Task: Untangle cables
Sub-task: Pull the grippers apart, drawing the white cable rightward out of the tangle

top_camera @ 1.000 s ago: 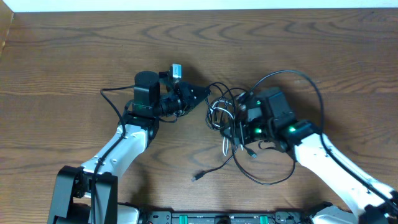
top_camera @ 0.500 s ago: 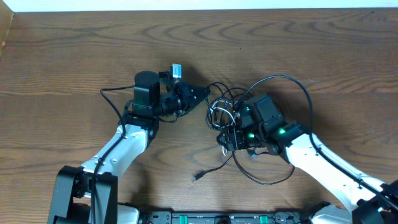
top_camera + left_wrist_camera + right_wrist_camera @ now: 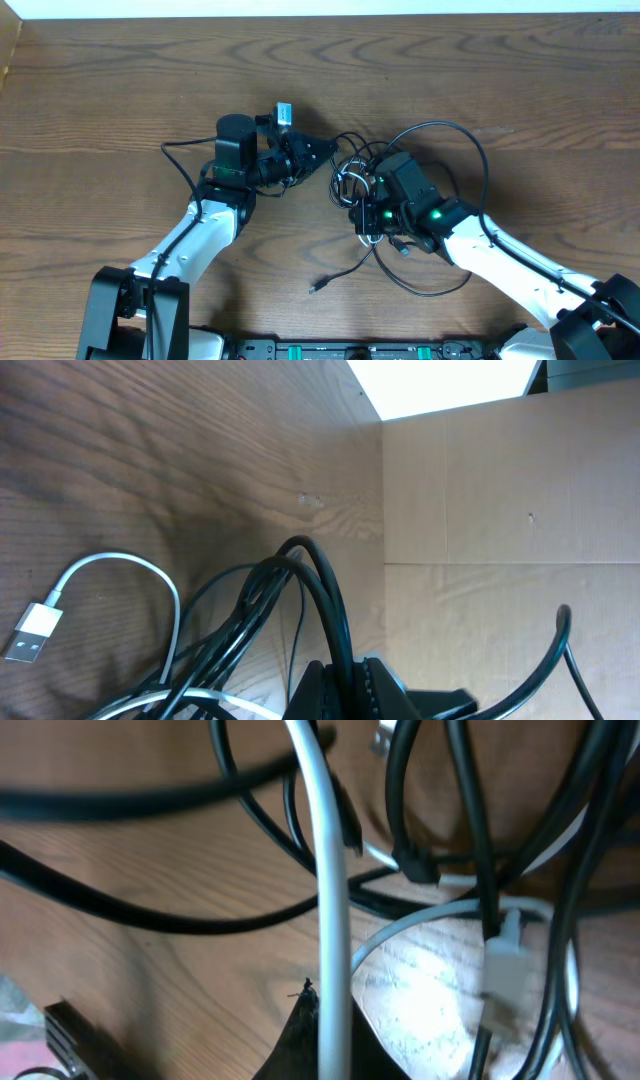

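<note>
My left gripper will let go of the black cable over the bare wood (image 3: 288,122) on the left side of the table, well away from the white cable.
The cables (image 3: 358,178) lie in a tangle at the table's middle, between my two grippers. My left gripper (image 3: 325,152) reaches its left side and is shut on a black cable (image 3: 330,600), which arches up from between the closed jaws (image 3: 342,668). A white cable with a silver USB plug (image 3: 30,632) loops beside it. My right gripper (image 3: 360,215) sits at the tangle's lower right and is shut on the white cable (image 3: 328,870), which runs straight up out of the jaws (image 3: 330,1020). One black cable trails toward the front and ends in a plug (image 3: 317,287).
The right arm's own thick black cable (image 3: 470,135) arcs in a big loop over the table behind the right wrist. The left arm's cable (image 3: 180,152) curves out to its left. A cardboard wall (image 3: 480,510) stands past the table's edge.
The right gripper has moved left into the tangle and gone from open to shut on the white cable. The left arm has not moved.
</note>
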Available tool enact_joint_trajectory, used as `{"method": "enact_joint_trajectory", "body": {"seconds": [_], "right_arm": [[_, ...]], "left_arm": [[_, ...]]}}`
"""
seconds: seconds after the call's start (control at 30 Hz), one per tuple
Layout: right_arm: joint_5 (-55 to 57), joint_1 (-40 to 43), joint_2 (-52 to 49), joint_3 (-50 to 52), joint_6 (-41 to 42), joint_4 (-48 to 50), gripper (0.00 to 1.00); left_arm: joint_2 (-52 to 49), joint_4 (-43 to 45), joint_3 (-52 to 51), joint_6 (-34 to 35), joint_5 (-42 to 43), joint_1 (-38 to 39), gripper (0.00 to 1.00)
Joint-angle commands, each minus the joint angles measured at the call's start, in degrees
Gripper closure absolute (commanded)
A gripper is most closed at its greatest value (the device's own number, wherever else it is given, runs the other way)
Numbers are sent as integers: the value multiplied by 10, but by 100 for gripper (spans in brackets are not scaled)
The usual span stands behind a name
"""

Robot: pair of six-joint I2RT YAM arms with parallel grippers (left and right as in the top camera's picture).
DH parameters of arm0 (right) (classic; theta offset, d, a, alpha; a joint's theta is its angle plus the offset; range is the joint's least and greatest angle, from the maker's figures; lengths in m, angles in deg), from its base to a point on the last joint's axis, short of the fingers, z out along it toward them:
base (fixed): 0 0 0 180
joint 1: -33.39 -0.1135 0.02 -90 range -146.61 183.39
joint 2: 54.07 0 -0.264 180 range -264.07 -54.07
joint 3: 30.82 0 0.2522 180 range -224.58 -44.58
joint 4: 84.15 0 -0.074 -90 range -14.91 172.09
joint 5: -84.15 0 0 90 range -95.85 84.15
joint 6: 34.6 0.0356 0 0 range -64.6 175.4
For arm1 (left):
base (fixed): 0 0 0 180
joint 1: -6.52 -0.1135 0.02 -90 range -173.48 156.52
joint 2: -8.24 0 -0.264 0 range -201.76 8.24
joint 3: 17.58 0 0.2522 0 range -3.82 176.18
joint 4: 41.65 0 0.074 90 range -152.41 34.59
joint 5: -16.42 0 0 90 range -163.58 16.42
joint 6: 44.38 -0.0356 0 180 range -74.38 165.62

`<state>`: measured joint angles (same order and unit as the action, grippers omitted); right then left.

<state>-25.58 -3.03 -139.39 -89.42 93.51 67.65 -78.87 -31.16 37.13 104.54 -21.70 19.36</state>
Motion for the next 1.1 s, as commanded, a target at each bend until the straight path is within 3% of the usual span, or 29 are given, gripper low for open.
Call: {"method": "enact_joint_trajectory", "body": {"seconds": [0.0, 0.23, 0.43, 0.7, 0.83, 1.07], "right_arm": [[-36, 25, 42, -17, -54, 8, 99], [-46, 120, 213, -92, -143, 9, 99], [18, 238, 321, -126, -174, 7, 99], [124, 353, 352, -126, -156, -56, 99], [201, 402, 352, -126, -118, -109, 99], [217, 433, 342, -126, -110, -168, 99]], "left_arm": [[3, 2, 6, -3, -3, -2, 92], [3, -48, 6, -52, -24, -2, 92], [3, -150, 6, -70, -115, -2, 92], [3, -239, 6, -93, -261, -9, 92], [3, -308, 6, -67, -347, -34, 92], [3, -344, 6, -48, -359, -79, 92]]}}
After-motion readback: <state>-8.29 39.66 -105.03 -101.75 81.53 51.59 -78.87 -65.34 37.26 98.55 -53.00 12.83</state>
